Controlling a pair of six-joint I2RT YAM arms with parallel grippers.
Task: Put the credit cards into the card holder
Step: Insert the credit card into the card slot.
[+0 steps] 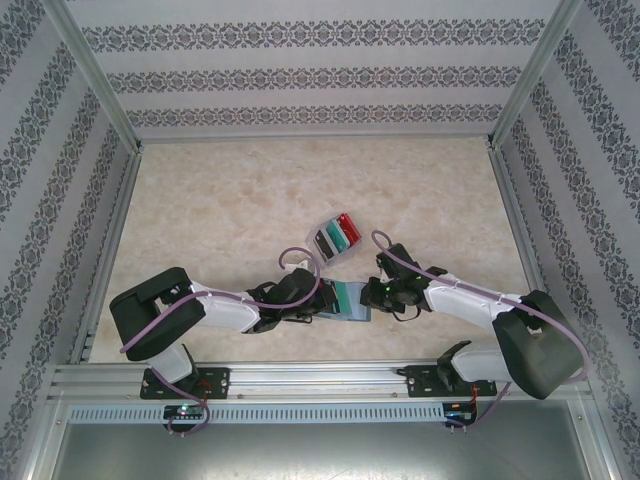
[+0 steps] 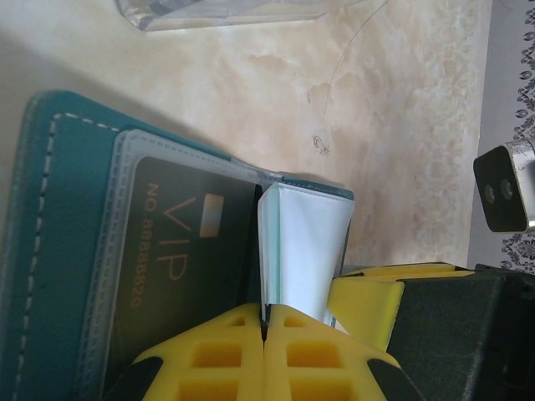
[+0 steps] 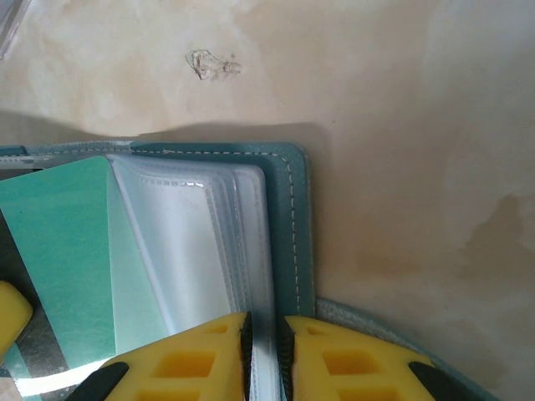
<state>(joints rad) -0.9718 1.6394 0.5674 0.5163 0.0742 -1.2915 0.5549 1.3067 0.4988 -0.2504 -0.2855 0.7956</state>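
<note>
Next, my left gripper releases the thin teal-green card in the card holder's clear sleeve [image 1: 354, 300] [image 2: 312, 251] next to my right gripper.
The teal card holder [image 1: 354, 308] lies open near the table's front edge, between both grippers. In the left wrist view its cover [image 2: 58, 234] holds a dark VIP card [image 2: 180, 251] in a clear sleeve. My left gripper [image 2: 265, 322] is shut on a thin teal-green card [image 2: 267, 251], seen edge-on. The right wrist view shows that card's green face [image 3: 58, 251] reaching into the clear sleeves. My right gripper [image 3: 265, 326] is shut on the card holder's stack of sleeves beside its stitched cover [image 3: 297, 217]. From above, the left gripper [image 1: 322, 298] and right gripper [image 1: 376, 296] face each other.
A clear plastic tray [image 1: 322, 250] stands just behind the holder with a red card [image 1: 346, 228], a teal one and dark ones upright in it. Its edge [image 2: 226, 12] shows at the top of the left wrist view. Patterned walls enclose the beige table.
</note>
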